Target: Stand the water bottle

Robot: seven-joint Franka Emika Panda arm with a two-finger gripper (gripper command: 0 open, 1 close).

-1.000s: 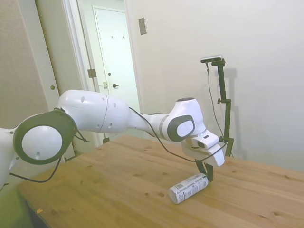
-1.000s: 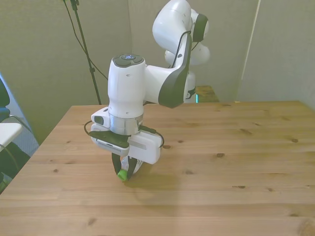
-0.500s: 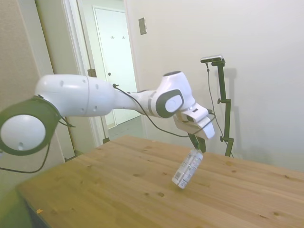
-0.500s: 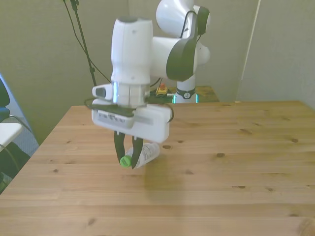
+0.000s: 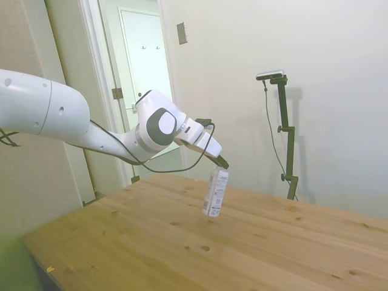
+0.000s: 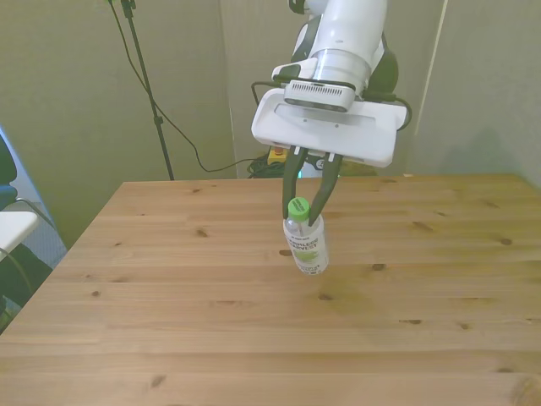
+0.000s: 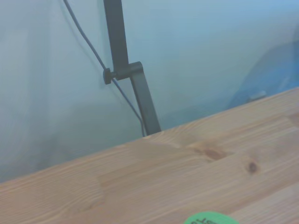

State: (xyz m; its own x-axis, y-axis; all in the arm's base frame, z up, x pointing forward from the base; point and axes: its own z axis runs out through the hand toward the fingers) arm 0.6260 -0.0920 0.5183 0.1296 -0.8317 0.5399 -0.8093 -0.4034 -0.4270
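The robot's gripper should release the water bottle standing on bare wood [image 5: 224, 214] between the dark knots and the far edge of the table.
The water bottle [image 5: 214, 193] [image 6: 306, 241] is a small clear plastic bottle with a green cap and a white label. It hangs nearly upright, cap up, with its base well clear of the wooden table [image 5: 182, 242] [image 6: 169, 321]. My gripper [image 5: 222, 162] [image 6: 302, 200] is shut on the bottle's neck, right at the cap, with dark fingers on either side. The wrist view shows only an edge of the green cap [image 7: 210, 218] over the tabletop.
The tabletop's far edge meets a pale wall in the side view. A door [image 5: 148, 79] stands behind the arm there. A blue object [image 6: 8, 182] sits off the front view's left edge.
The bottle has gone from lying on the table to hanging cap up in the gripper. The arm has lifted it and swung it away from the camera in the front view.
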